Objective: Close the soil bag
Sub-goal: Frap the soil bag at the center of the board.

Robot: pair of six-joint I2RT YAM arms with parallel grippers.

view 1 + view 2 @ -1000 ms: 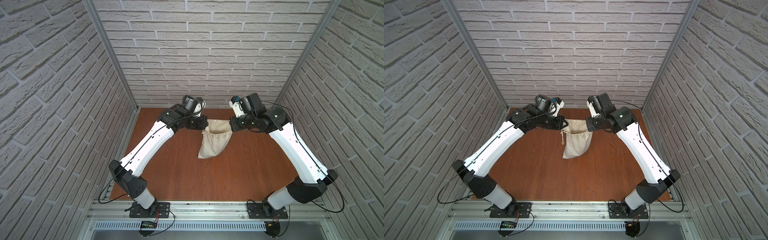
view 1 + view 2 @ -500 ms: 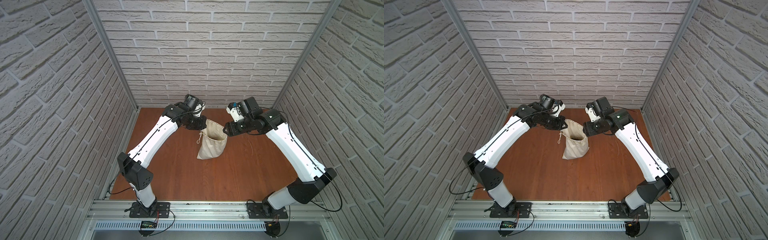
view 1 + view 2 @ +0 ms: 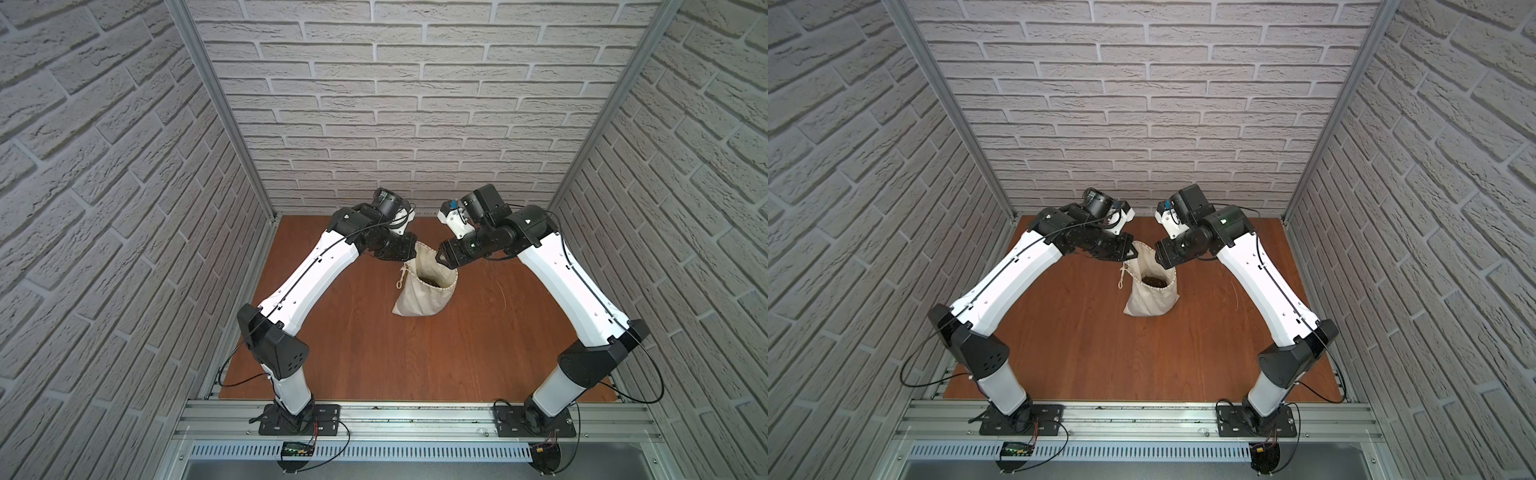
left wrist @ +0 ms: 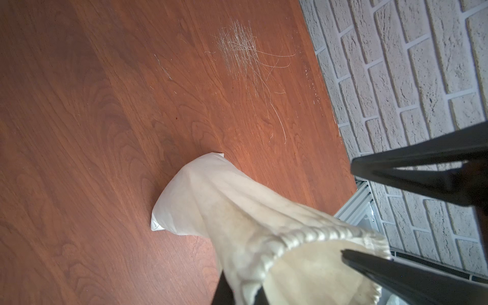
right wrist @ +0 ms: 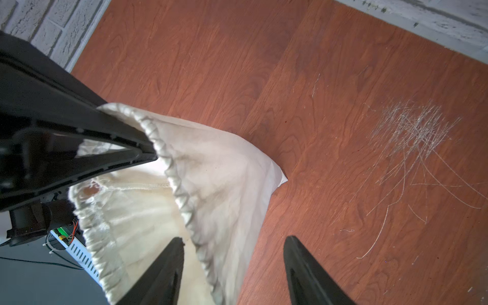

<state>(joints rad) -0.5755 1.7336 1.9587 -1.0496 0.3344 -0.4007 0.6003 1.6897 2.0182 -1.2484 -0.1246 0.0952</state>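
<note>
The robot's left gripper holds the gathered hem while the knotted cord hangs loose, so the right gripper should grip the hem before the left gripper takes the cord (image 3: 400,282).
The soil bag (image 3: 422,297) (image 3: 1152,297), a cream cloth sack, stands on the wooden table with its mouth open and dark soil (image 3: 1154,281) showing inside. Its knotted cord (image 3: 401,279) hangs down the left side. My left gripper (image 3: 411,254) (image 3: 1133,253) (image 4: 240,293) is shut on the gathered hem at the bag's left. My right gripper (image 3: 441,258) (image 3: 1158,258) (image 5: 233,245) is open at the right side of the mouth. It straddles the hem, one finger (image 5: 169,264) inside the bag (image 5: 224,171) and the other finger (image 5: 298,264) outside over the table.
A patch of pale scratches (image 3: 498,282) (image 5: 412,132) (image 4: 237,45) marks the table right of the bag. Brick walls enclose the back and both sides. An aluminium rail (image 3: 415,415) carrying both arm bases runs along the front.
The right gripper has opened and let go of the hem. Both grippers came closer together, and the mouth went from stretched flat to a rounder opening as the bag settled lower.
</note>
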